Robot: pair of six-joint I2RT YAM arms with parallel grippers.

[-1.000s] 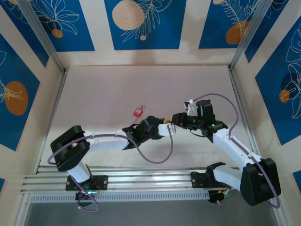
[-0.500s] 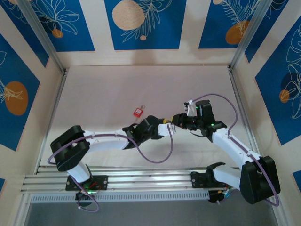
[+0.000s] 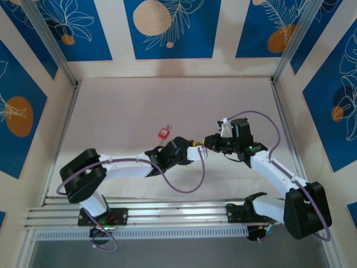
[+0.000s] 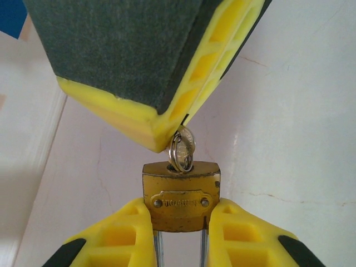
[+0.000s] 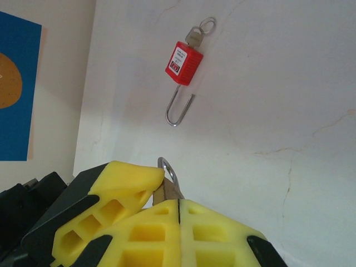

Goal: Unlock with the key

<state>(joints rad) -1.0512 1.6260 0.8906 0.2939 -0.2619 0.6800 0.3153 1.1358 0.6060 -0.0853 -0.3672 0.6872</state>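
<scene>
The robot's left gripper holds the brass padlock tight with its shackle between the fingers, so next the right gripper leaves the key and takes the padlock's body [image 4: 181, 192].
A small brass padlock [image 4: 181, 194] is clamped by its sides in my left gripper [image 4: 181, 210], keyhole end facing away and steel shackle running back between the fingers. The key [image 4: 186, 146], small and silvery with a ring through its head, sticks out of the keyhole. My right gripper [image 4: 178, 129] is shut on that key head from above. In the right wrist view its fingertips [image 5: 161, 214] meet with no gap, and the padlock's shackle [image 5: 168, 169] shows just beyond them, beside a left finger [image 5: 119, 186]. From above, both grippers [image 3: 195, 152] [image 3: 205, 143] meet at mid-table.
A red padlock [image 5: 183, 62] [image 3: 163, 133] with its own key and ring [image 5: 196, 33] lies flat on the white table [image 3: 139, 106], just beyond the left gripper. Patterned blue walls and metal rails enclose the table on three sides.
My right gripper's fingers have closed together onto the key head. Both arms have stayed almost where they were, and the padlock stays in the left gripper.
</scene>
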